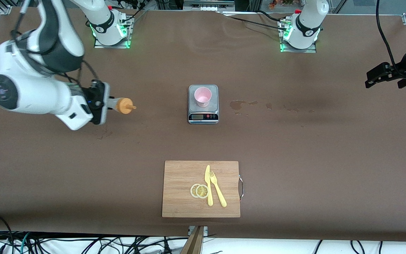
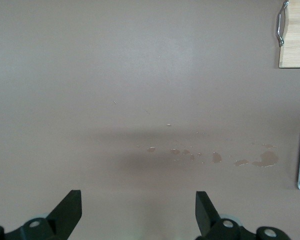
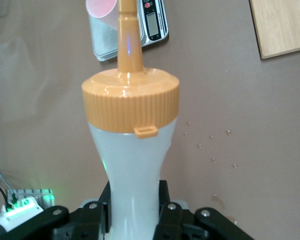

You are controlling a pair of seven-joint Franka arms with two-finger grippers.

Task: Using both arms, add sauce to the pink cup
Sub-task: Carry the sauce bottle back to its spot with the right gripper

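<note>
The sauce bottle, now held level above the table, will be stood by my right gripper on the bare cloth (image 1: 102, 124) below its fingers, level with the edge of the scale's display.
My right gripper (image 1: 109, 104) is shut on the sauce bottle (image 1: 121, 105), held lying level above the table toward the right arm's end, its orange nozzle pointing at the pink cup (image 1: 202, 96). In the right wrist view the fingers (image 3: 102, 202) pinch the whitish waist of the sauce bottle (image 3: 132, 165), and the pink cup (image 3: 101, 9) shows past the nozzle. The cup stands upright on a small kitchen scale (image 1: 203, 114) in the table's middle. My left gripper (image 1: 374, 78) hangs open over the left arm's end of the table, well away from the cup; its fingertips (image 2: 69, 205) hold nothing.
A wooden cutting board (image 1: 182, 197) lies nearer the front camera than the scale, with lemon slices (image 1: 199, 191), a yellow knife (image 1: 208, 185) and a yellow fork (image 1: 217, 193) on it. Wet spots (image 1: 238, 104) stain the brown cloth beside the scale toward the left arm's end.
</note>
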